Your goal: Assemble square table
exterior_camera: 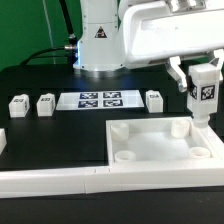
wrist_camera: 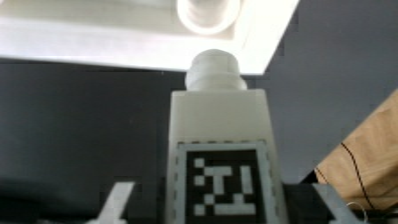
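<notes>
The robot's gripper needs to release the leg block upright in the table top's corner socket [exterior_camera: 200, 153] [wrist_camera: 210, 12] farthest from the marker board.
The white square table top [exterior_camera: 160, 160] lies at the front right of the exterior view, with a raised rim and round corner sockets. My gripper [exterior_camera: 203, 80] is shut on a white tagged leg block [exterior_camera: 204, 97] and holds it upright above the top's near right corner socket [exterior_camera: 181, 127]. In the wrist view the leg [wrist_camera: 224, 140] fills the middle, peg end pointing away, with a socket [wrist_camera: 206, 13] of the top beyond it. Three more leg blocks stand on the table: two on the left [exterior_camera: 19, 103] [exterior_camera: 46, 103] and one [exterior_camera: 154, 99] right of the marker board.
The marker board [exterior_camera: 99, 99] lies flat at the middle back. A long white barrier wall [exterior_camera: 50, 182] runs along the front edge. The robot base [exterior_camera: 98, 40] stands behind the marker board. A small white piece [exterior_camera: 2, 139] sits at the left edge.
</notes>
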Controlling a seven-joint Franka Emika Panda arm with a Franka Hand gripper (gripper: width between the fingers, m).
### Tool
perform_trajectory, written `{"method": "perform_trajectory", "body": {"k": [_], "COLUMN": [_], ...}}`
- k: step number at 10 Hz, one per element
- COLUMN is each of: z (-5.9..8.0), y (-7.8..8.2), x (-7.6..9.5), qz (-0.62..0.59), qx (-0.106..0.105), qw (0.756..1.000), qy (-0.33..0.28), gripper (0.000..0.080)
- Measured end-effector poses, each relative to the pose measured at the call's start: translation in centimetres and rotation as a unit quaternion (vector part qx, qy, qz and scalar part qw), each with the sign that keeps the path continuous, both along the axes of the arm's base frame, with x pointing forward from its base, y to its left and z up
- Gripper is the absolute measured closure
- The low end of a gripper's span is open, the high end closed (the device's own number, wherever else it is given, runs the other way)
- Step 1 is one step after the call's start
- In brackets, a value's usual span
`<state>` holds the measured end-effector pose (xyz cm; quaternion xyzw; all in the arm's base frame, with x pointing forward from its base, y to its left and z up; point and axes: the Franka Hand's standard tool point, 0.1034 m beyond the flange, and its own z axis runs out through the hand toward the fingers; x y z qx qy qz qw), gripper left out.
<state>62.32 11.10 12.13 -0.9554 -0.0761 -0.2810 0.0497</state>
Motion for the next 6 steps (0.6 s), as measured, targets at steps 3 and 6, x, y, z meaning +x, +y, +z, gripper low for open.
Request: {"method": "perform_trajectory", "body": {"k": [3,6], "z": [-1.4,-3.1], "y": [0.2,0.3], "x": [0.9,0.3], "qz": [0.001,0.003], "qx": [0.001,0.000], "qw": [1.000,1.000], "qy": [0.003,0.015], "gripper": [0.0509,0.0509]}}
